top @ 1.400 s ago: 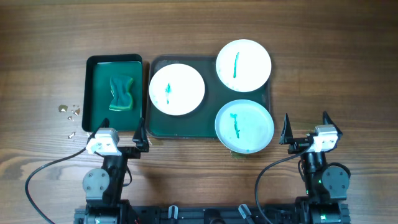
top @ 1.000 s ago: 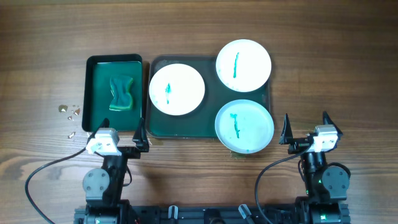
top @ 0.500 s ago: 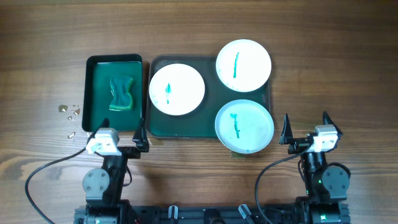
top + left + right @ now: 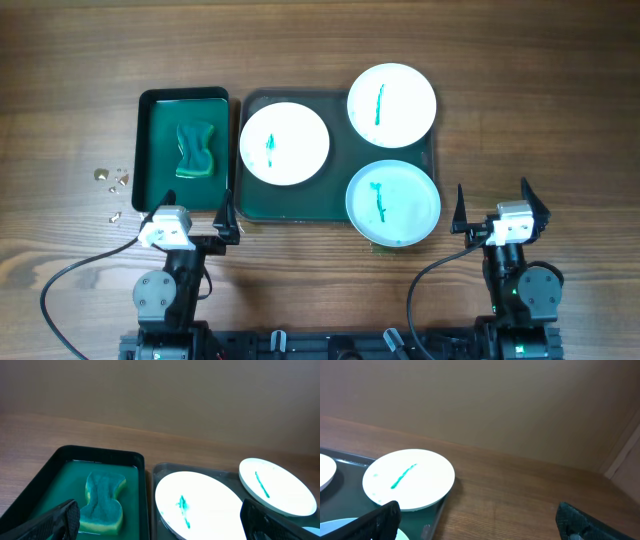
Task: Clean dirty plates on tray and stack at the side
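Next, I move my left gripper to the narrow middle point(image 4: 195, 152) point(image 4: 103, 498) of the green sponge in the smaller dark tray and close it there.
Two white plates and a pale blue one, all with green smears, lie on the dark green tray point(image 4: 250, 203): the white ones at the left point(image 4: 284, 143) and the back right point(image 4: 391, 103), the blue one at the front right point(image 4: 392, 202). A green sponge point(image 4: 197, 150) lies in a smaller dark tray point(image 4: 147, 190) to the left. My left gripper point(image 4: 190, 216) is open and empty just in front of the sponge tray. My right gripper point(image 4: 492, 208) is open and empty over the bare table, right of the front plate. The left wrist view shows the sponge point(image 4: 104, 501) and the left plate point(image 4: 200, 503). The right wrist view shows the back right plate point(image 4: 409, 479).
A few small drops of water point(image 4: 112, 180) lie on the wooden table left of the sponge tray. Bare wood lies right of the plate tray point(image 4: 530, 495) and behind both trays.
My right gripper has turned slightly. Nothing else has moved.
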Motion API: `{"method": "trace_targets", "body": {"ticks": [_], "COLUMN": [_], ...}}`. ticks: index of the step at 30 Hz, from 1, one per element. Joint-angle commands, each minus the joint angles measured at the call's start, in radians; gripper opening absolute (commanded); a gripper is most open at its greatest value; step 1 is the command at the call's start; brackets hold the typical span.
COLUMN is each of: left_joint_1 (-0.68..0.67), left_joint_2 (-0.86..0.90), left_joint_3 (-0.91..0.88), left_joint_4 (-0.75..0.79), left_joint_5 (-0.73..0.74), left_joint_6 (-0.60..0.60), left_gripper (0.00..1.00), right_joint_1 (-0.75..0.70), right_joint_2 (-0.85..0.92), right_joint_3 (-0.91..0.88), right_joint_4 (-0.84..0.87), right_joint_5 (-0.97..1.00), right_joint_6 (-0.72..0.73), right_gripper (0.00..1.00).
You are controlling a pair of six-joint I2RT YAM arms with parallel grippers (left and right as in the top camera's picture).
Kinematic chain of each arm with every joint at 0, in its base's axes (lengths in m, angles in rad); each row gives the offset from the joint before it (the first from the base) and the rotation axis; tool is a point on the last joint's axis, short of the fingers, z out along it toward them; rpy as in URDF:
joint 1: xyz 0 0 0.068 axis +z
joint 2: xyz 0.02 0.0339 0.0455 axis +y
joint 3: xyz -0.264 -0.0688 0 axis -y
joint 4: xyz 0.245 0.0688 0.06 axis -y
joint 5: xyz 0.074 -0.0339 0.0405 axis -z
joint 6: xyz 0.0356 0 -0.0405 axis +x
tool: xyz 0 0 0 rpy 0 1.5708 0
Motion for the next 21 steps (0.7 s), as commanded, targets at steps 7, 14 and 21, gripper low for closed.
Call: {"method": "trace_targets", "body": {"ticks": [7,14,21], "left_joint_1": [0.003,0.003,0.003], "left_joint_2": [-0.011,-0.010,0.053], "left_joint_3": [-0.006,-0.003,0.096], "left_joint_4": [-0.002,0.031,-0.031], "left_joint_5": [-0.010,0.016,0.016], "left_joint_6": [-0.009,-0.010,-0.005], "left_gripper": [1.00,1.00,1.00], "right_joint_1": [0.006,0.006,0.006], "right_joint_2": [-0.005,-0.005,-0.003], "right_joint_3": [-0.001,-0.001,0.034], "right_joint_4": [0.022,0.077,0.090], "right_joint_5": [0.007,-0.164,-0.198], "right_joint_6": [-0.018,0.105,0.297], "right_gripper": [1.00,1.00,1.00]}}
